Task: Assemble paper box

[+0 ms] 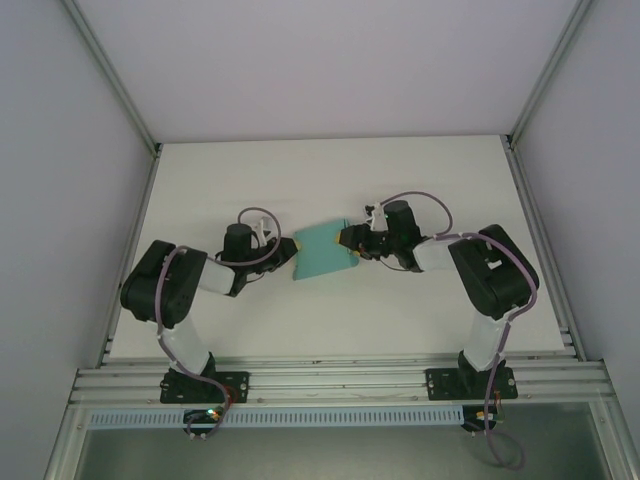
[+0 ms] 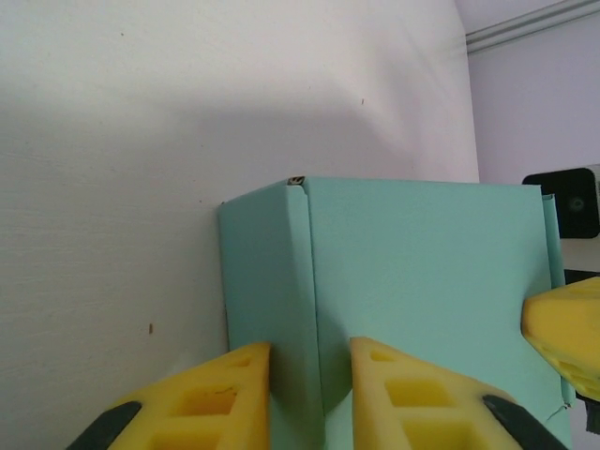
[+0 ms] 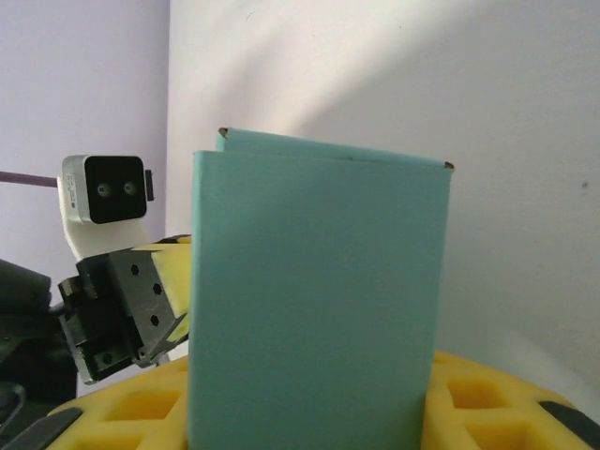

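I will open my right gripper, which clamps across the paper box's end flap, while my left gripper turns the box, then close it at the flap's edge [image 3: 323, 160].
The paper box [image 1: 322, 257] is a teal card piece held up off the white table between the two arms. My left gripper's fingertips are at its left end. In the left wrist view the yellow fingers [image 2: 225, 394] straddle an upright side wall of the box [image 2: 422, 272], and my left gripper [image 2: 309, 352] is shut on that wall. My right gripper [image 1: 347, 240] holds the opposite end. In the right wrist view the box [image 3: 319, 281] stands between the two yellow pads [image 3: 487, 403], and my right gripper [image 3: 314, 375] is shut across its width.
The white table [image 1: 400, 190] has aluminium rails along its sides and a rail at the near edge [image 1: 340, 380]. Pale enclosure walls rise on the left, right and back. The left arm's camera housing [image 3: 103, 187] sits close behind the box.
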